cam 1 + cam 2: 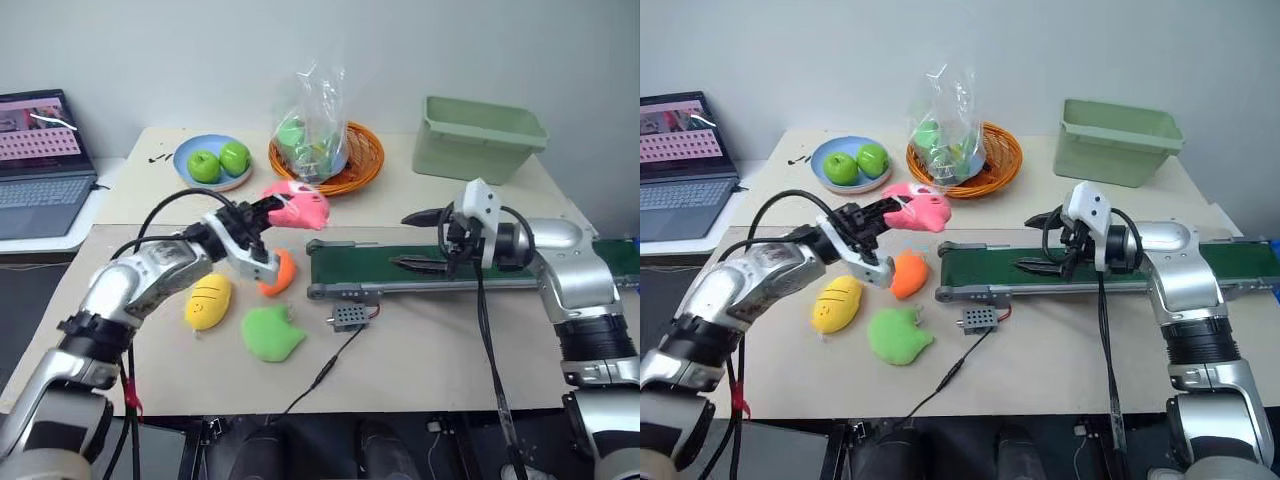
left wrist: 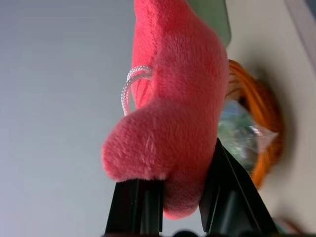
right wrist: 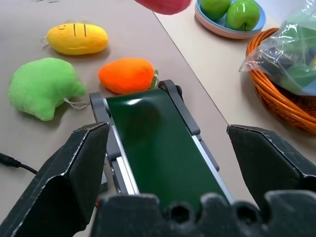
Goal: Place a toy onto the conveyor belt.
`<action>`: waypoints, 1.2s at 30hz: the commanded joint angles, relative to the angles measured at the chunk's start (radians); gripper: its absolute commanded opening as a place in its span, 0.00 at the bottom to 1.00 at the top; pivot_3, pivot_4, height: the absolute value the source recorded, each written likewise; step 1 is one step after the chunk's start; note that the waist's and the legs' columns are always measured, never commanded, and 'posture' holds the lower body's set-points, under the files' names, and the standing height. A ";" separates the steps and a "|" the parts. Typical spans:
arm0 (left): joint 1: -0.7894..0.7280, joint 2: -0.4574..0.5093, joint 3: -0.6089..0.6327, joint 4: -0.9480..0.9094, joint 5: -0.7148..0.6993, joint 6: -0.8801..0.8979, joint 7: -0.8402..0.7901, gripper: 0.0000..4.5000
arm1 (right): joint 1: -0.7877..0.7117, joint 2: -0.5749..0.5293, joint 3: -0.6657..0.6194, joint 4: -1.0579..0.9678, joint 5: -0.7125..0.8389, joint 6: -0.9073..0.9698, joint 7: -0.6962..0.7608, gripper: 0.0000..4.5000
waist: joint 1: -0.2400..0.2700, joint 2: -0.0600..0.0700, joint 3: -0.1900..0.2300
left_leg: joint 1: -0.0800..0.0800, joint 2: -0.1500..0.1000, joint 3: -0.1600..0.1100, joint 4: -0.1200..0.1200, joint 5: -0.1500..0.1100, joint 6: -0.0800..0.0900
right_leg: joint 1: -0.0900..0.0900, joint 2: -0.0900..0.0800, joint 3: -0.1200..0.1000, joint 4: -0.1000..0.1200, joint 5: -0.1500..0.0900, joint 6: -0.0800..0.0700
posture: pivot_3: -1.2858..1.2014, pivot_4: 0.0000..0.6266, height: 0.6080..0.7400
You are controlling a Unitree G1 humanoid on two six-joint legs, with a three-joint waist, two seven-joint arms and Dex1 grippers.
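Next, I let the pink plush toy go from my left gripper on the conveyor belt (image 1: pixel 382 259), at the belt's left end, short of the fingers of my right gripper.
The pink plush toy (image 1: pixel 298 205) hangs in the air above the table, just left of the conveyor's near end, with my left gripper (image 1: pixel 272 208) shut on it. In the left wrist view the toy (image 2: pixel 177 98) sits pinched between the two black fingers (image 2: pixel 140 207), its white loop showing. The conveyor belt (image 1: pixel 360 262), dark green in a grey frame, runs off to the right. My right gripper (image 1: pixel 420 240) stands open over it, one finger on each side of the belt (image 3: pixel 153 143), holding nothing.
On the table below the toy lie an orange plush (image 1: pixel 278 272), a yellow plush (image 1: pixel 208 300) and a green plush (image 1: pixel 272 333). A small grey box (image 1: pixel 348 317) with a cable sits before the conveyor. Behind are a plate of apples (image 1: pixel 210 162), a basket (image 1: pixel 360 165), a green bin (image 1: pixel 478 135) and a laptop (image 1: pixel 40 160).
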 commanded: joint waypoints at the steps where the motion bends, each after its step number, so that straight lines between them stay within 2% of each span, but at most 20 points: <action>1: -0.057 -0.021 -0.055 0.075 0.115 -0.023 0.149 0.19 | 0.013 -0.025 -0.050 -0.056 0.017 -0.002 -0.018 1.00 | 0.002 0.000 0.000 | 0.000 0.000 0.000 0.000 0.000 0.000 | 0.000 0.000 0.000 0.000 0.000 0.000 | 0.52 0.24 1.00; 8: -0.137 -0.086 -0.195 0.278 0.228 -0.069 0.302 0.19 | 0.073 -0.044 -0.085 -0.130 0.032 0.030 -0.051 1.00 | 0.006 0.000 0.000 | -0.001 0.000 0.000 0.000 0.000 0.000 | 0.000 0.000 0.000 0.001 0.001 0.001 | 0.52 0.24 1.00; 20: -0.320 -0.280 -0.372 0.709 0.245 -0.082 0.365 0.19 | 0.140 -0.077 -0.128 -0.206 0.051 0.071 -0.088 1.00 | 0.013 0.000 0.000 | -0.002 0.000 0.000 0.001 0.000 0.000 | 0.000 0.000 -0.001 0.000 0.001 0.002 | 0.52 0.24 1.00; 28: -0.343 -0.303 -0.419 0.776 0.224 -0.117 0.394 0.19 | 0.154 -0.088 -0.131 -0.215 0.055 0.069 -0.101 1.00 | 0.012 0.000 0.000 | -0.002 0.000 0.000 0.001 0.000 0.000 | 0.000 0.000 0.000 0.000 0.001 0.002 | 0.52 0.24 1.00; 31: -0.350 -0.301 -0.420 0.771 0.208 -0.136 0.386 0.37 | 0.153 -0.087 -0.128 -0.213 0.052 0.065 -0.103 1.00 | 0.012 0.000 0.000 | -0.002 0.000 0.000 0.001 0.000 0.000 | 0.000 0.000 0.000 0.001 0.001 0.002 | 0.52 0.24 1.00; 36: -0.342 -0.269 -0.399 0.697 0.158 -0.216 0.349 0.79 | 0.151 -0.083 -0.120 -0.202 0.048 0.056 -0.105 1.00 | 0.012 0.000 0.000 | -0.002 0.000 0.000 0.001 0.000 0.000 | 0.000 0.000 0.000 0.001 0.001 0.002 | 0.52 0.24 1.00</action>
